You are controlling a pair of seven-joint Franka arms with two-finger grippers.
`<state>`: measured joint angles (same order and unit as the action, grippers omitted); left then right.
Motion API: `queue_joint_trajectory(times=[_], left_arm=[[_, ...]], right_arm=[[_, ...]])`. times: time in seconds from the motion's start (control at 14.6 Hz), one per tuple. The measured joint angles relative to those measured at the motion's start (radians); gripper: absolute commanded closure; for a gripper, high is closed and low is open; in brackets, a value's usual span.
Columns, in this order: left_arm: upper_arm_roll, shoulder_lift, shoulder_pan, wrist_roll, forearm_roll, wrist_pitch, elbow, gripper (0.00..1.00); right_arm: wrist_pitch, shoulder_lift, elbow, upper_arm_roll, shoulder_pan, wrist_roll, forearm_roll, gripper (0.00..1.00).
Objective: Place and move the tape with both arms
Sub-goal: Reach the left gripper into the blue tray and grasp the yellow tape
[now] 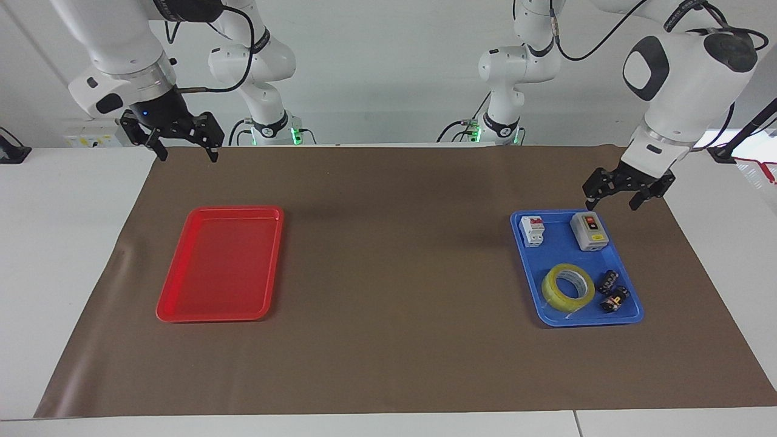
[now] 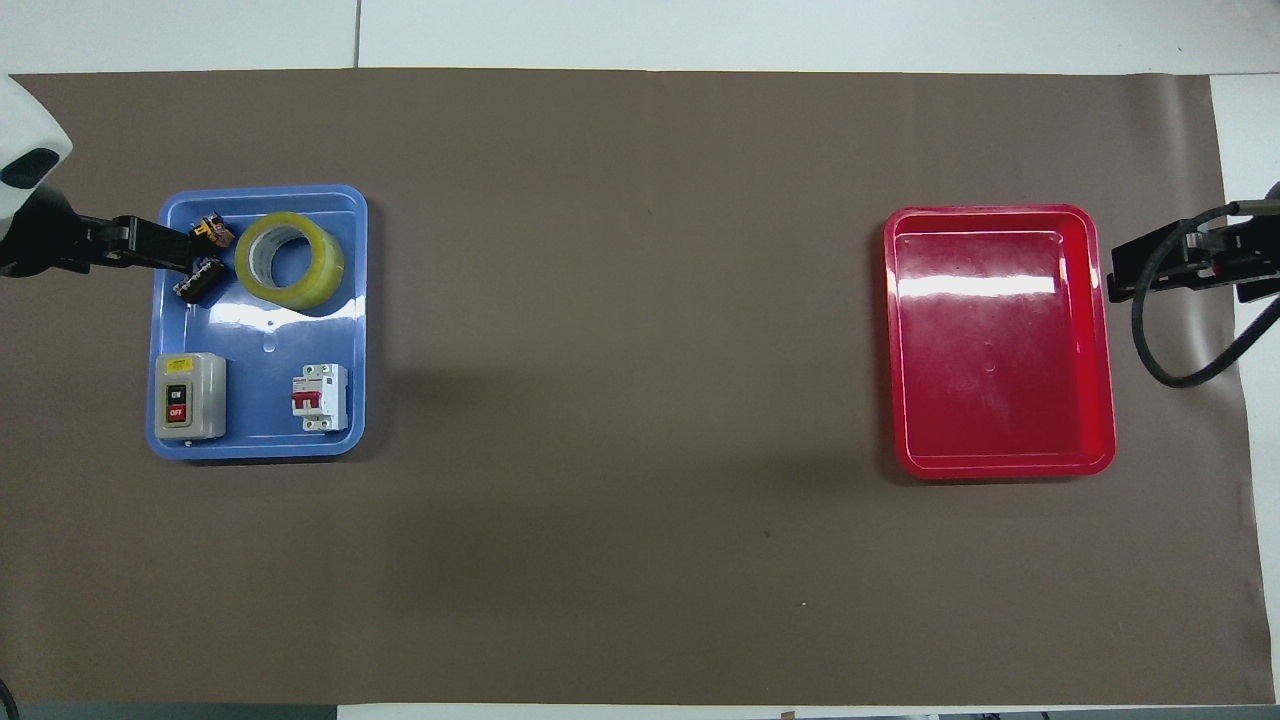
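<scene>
My left gripper needs to go next to the tape in the blue tray, and there it should close on the tape's side (image 2: 247, 256) by the black connectors.
The tape (image 1: 553, 295), a yellow translucent roll with a white core, lies flat in the blue tray (image 1: 558, 250), farther from the robots than the switches. It also shows in the overhead view (image 2: 325, 272) in the blue tray (image 2: 262, 340). My left gripper (image 1: 610, 202) is open and empty in the air over the blue tray's edge, by the black connectors. In the overhead view the left gripper (image 2: 160, 247) covers the tray's rim beside the black connectors. My right gripper (image 1: 186, 153) is open, empty and raised beside the red tray (image 1: 221, 267), and waits there (image 2: 1120, 272).
The blue tray also holds a white circuit breaker (image 1: 533, 231) and two small black connectors (image 1: 612, 291). The red tray (image 2: 1000, 340) holds nothing. Brown paper (image 1: 394, 273) covers the table.
</scene>
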<state>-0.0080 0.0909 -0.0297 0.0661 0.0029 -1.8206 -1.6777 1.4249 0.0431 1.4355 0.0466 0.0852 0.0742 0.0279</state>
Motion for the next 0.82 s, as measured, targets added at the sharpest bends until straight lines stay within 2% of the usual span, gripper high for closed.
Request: queue_joint_trajectory(times=[0.21, 0.55, 0.82], left_arm=[[0.001, 0.059, 0.002, 0.000, 0.000, -0.078, -0.019, 0.00], [0.001, 0.131, 0.032, 0.000, 0.000, -0.294, -0.130, 0.00], [0.002, 0.177, 0.056, 0.000, 0.000, -0.414, -0.184, 0.00]], right_arm=[[0.000, 0.000, 0.000, 0.000, 0.000, 0.000, 0.000, 0.00], [0.000, 0.000, 0.000, 0.000, 0.000, 0.000, 0.000, 0.00], [0.000, 0.000, 0.000, 0.000, 0.000, 0.000, 0.000, 0.00]])
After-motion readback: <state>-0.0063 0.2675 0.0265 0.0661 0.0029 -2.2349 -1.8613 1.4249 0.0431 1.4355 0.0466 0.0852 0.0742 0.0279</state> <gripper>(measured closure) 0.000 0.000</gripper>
